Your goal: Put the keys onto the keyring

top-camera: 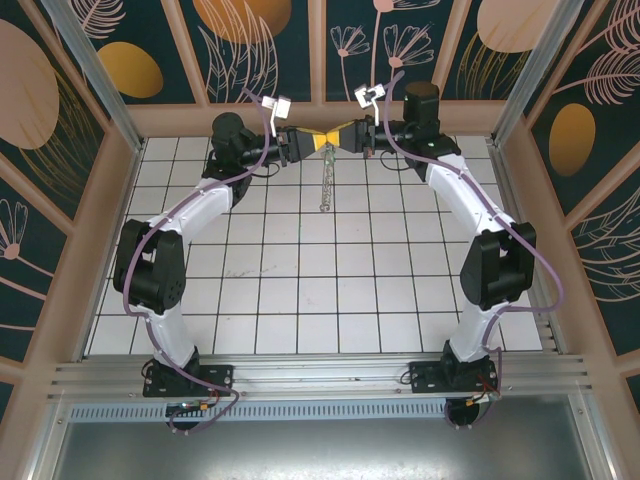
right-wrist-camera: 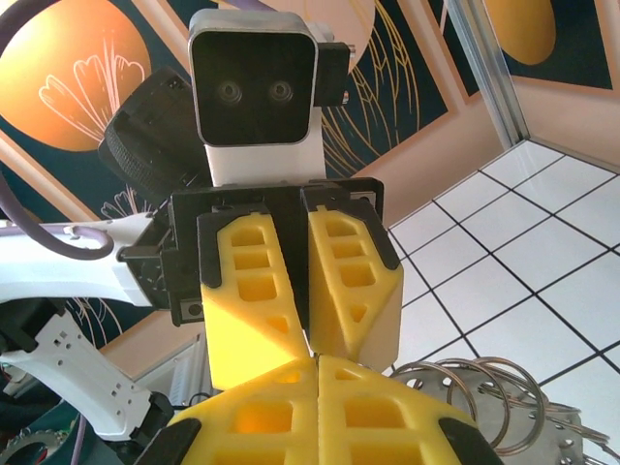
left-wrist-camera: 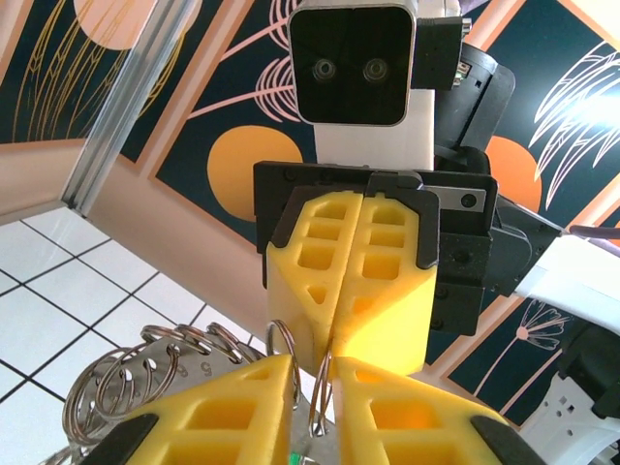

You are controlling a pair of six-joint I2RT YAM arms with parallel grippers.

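Note:
The key hangs below the loop that the robot's right gripper pinches, so the left gripper should hold the loop while the right gripper takes the key's green head (left-wrist-camera: 296,458).
Both grippers meet tip to tip in the air over the far edge of the table. The keyring (top-camera: 325,185) hangs down from them as a string of silvery loops (left-wrist-camera: 126,378), which also fan out in the right wrist view (right-wrist-camera: 475,392). My right gripper (right-wrist-camera: 318,363) is shut, and a thin loop (left-wrist-camera: 325,387) of the keyring runs into the seam of its fingers (left-wrist-camera: 387,291). My left gripper (left-wrist-camera: 315,373) stands with a narrow gap. Deep in that gap shows the green head of the key (left-wrist-camera: 291,455), and a second small loop (left-wrist-camera: 281,339) passes beside it.
The white tiled table (top-camera: 300,270) lies below, with a wooden rail and patterned wall panels (top-camera: 320,50) close behind the grippers. Aluminium posts (top-camera: 90,70) stand at the corners. Both arms arch inward from their bases at the near edge.

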